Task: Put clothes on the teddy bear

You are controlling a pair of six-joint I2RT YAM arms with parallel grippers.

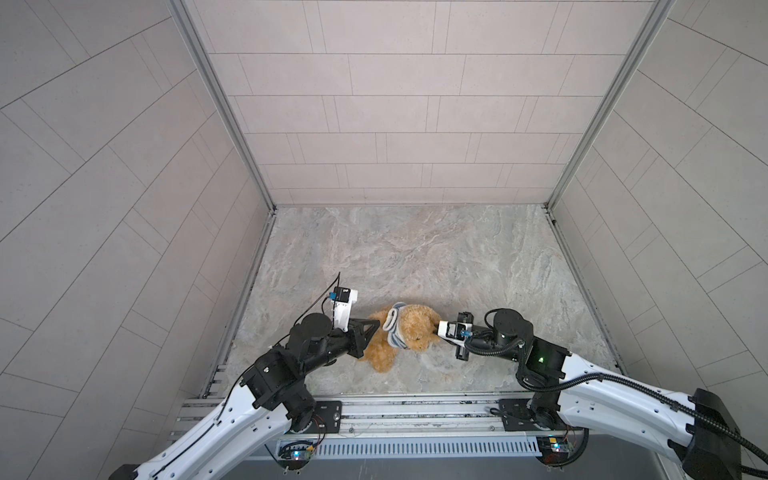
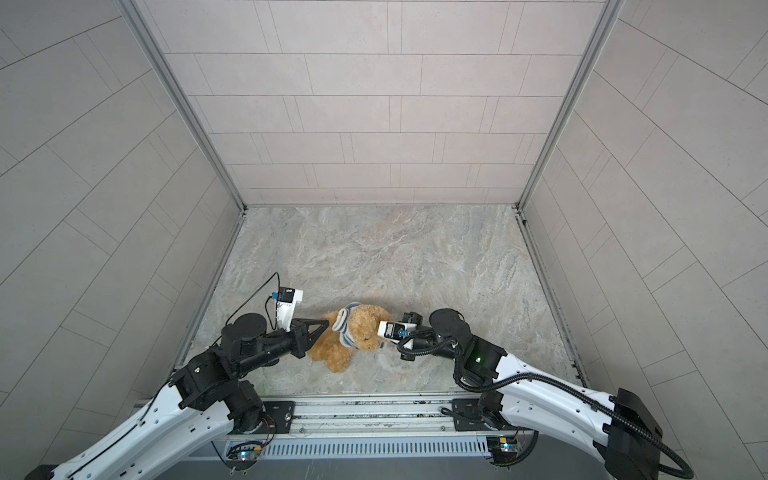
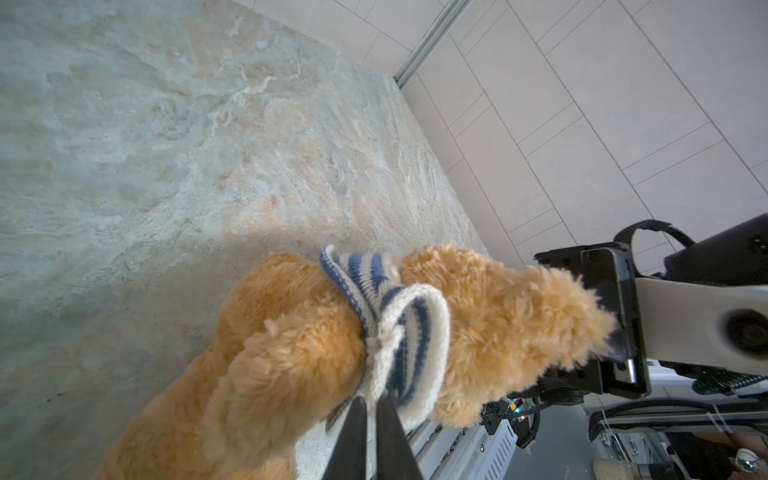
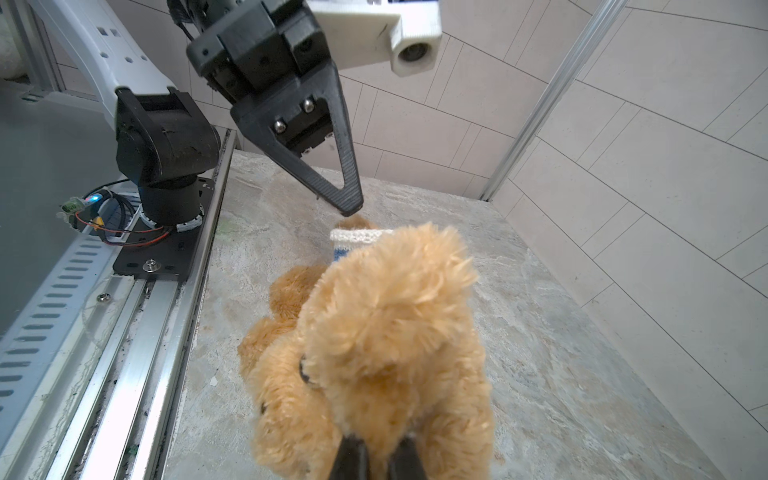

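The striped shirt is bunched around the teddy bear's neck, so my left gripper will open, grab the hem (image 3: 357, 302) and pull it down.
The golden-brown teddy bear (image 1: 417, 330) (image 2: 368, 328) lies on the marble table near the front, head toward the right. A navy-and-white striped shirt (image 1: 394, 330) (image 3: 411, 340) is bunched as a ring round its neck. My left gripper (image 1: 376, 327) (image 3: 372, 401) is shut, its tips pinching the shirt's white knitted edge; in the right wrist view the left gripper (image 4: 351, 210) meets the hem of the shirt (image 4: 355, 236) from above. My right gripper (image 1: 435, 330) (image 4: 378, 446) is shut on the fluffy top of the bear's head (image 4: 395, 324), lifting it slightly.
The marble tabletop (image 1: 415, 249) stretches behind the bear to the tiled back wall. Tiled side walls with aluminium corner posts (image 1: 266, 195) close in both sides. An aluminium rail (image 1: 415, 409) with the two arm bases runs along the front edge.
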